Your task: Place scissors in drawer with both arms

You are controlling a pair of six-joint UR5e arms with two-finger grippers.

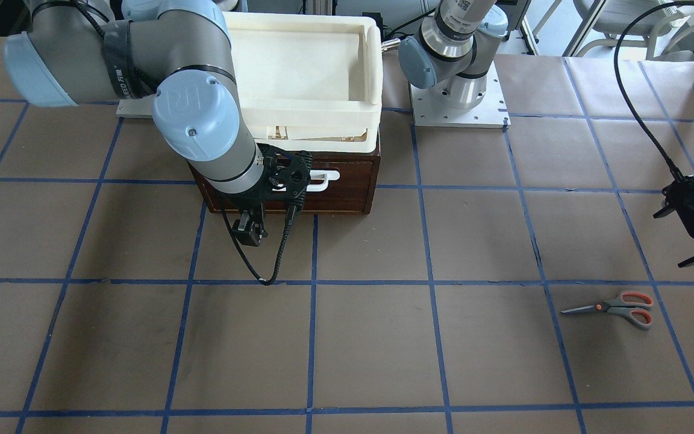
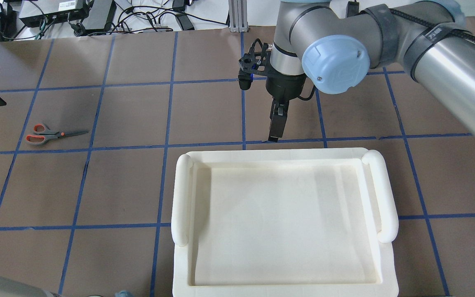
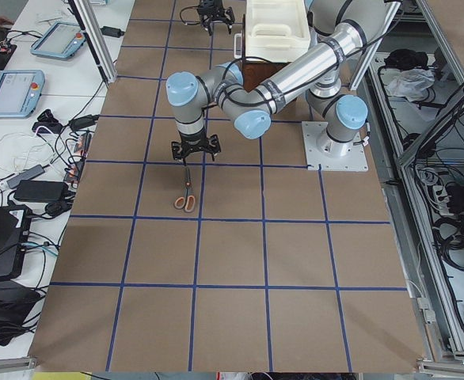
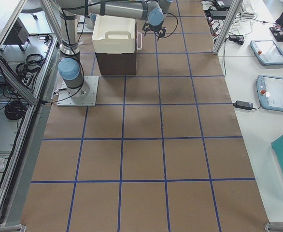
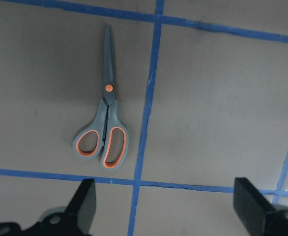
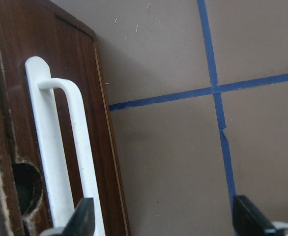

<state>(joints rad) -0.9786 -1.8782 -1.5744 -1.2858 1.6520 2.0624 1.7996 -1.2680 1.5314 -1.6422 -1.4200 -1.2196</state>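
My left gripper will close across the scissors' two handles (image 1: 611,306) (image 5: 108,111), at the spot that lies just between the orange screw and the handle loops.
The scissors (image 1: 618,308) lie flat on the brown table, blades shut; they also show in the overhead view (image 2: 52,134) and the left wrist view (image 5: 104,128). My left gripper (image 1: 678,239) hangs open and empty above the table just beside their handle loops, with its fingertips (image 5: 87,201) wide apart. The dark brown drawer (image 1: 335,196) is shut, and its white bar handle (image 6: 60,147) faces the table. My right gripper (image 2: 276,132) is open and empty just in front of the handle, one fingertip (image 6: 82,216) by the bar, not gripping it.
A cream-white plastic tray (image 2: 182,194) sits on top of the drawer box and hides it from overhead. Blue tape lines grid the table. A black cable (image 1: 262,274) hangs from my right wrist in a loop. Cables and devices lie beyond the far edge.
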